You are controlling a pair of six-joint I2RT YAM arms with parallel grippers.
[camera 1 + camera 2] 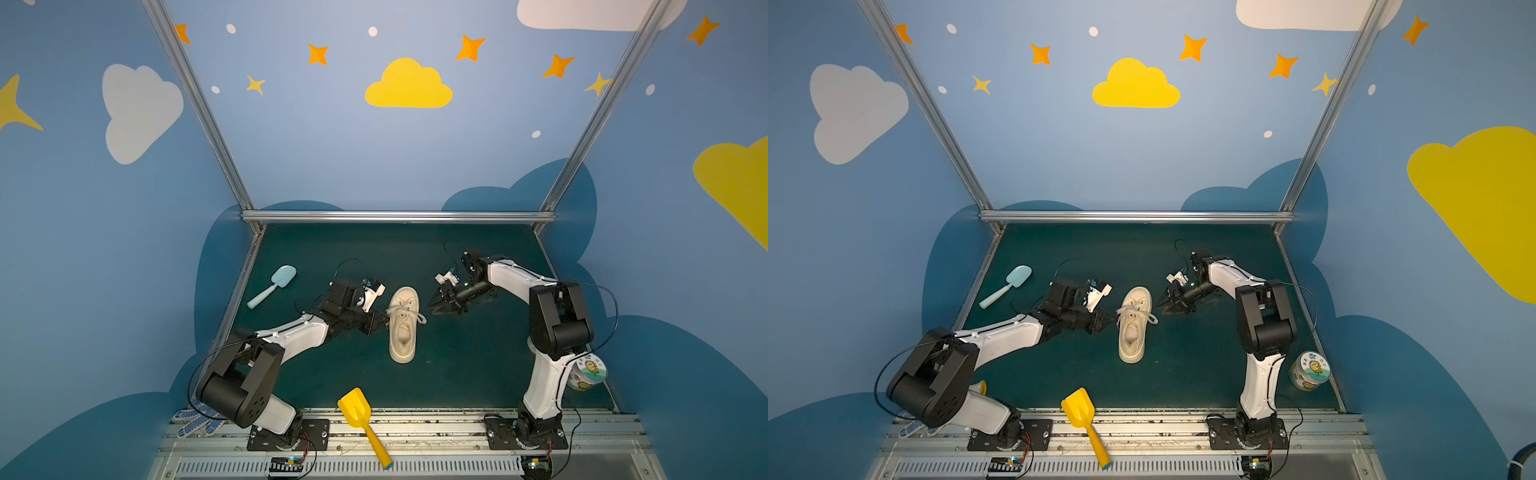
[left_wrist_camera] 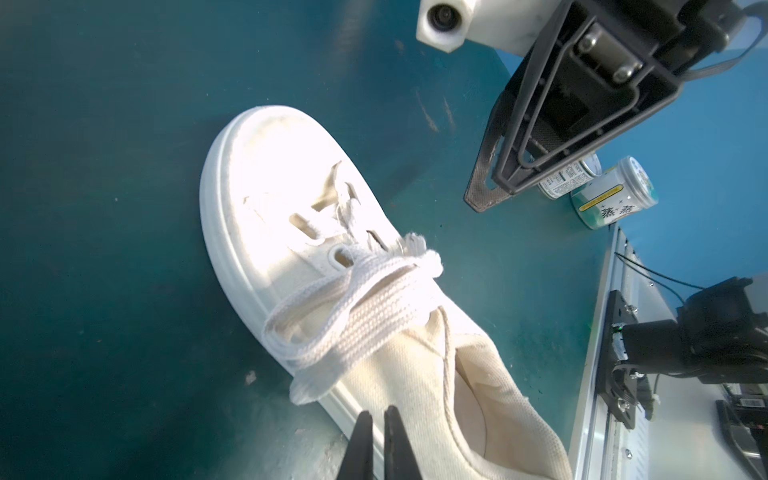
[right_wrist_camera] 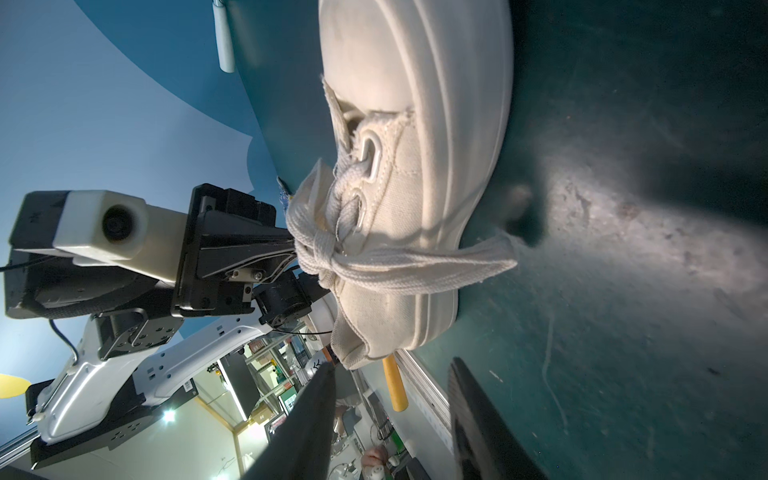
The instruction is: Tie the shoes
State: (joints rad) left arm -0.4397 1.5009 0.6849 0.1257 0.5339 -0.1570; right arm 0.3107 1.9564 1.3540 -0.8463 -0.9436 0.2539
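Laces hang toe-side of my empty left fingers; I'll open, move there, pinch a lace strand (image 2: 360, 324).
One cream low-top shoe (image 1: 402, 332) (image 1: 1133, 332) lies mid-mat, toe pointing to the back wall. Its flat laces (image 1: 405, 313) (image 2: 353, 311) (image 3: 395, 266) cross over the tongue in a loose knot, with ends hanging off both sides. My left gripper (image 1: 386, 321) (image 1: 1115, 320) (image 2: 379, 413) sits against the shoe's left side beside the laces. Its jaws are almost together and nothing shows between them. My right gripper (image 1: 434, 302) (image 1: 1160, 303) (image 3: 392, 365) hovers open and empty just right of the shoe, apart from it.
A light blue toy shovel (image 1: 272, 286) lies at the mat's left. A yellow toy shovel (image 1: 361, 419) straddles the front rail. A blue-dotted glove (image 1: 195, 419) lies by the left arm's base. A labelled jar (image 1: 1308, 370) stands at the right edge.
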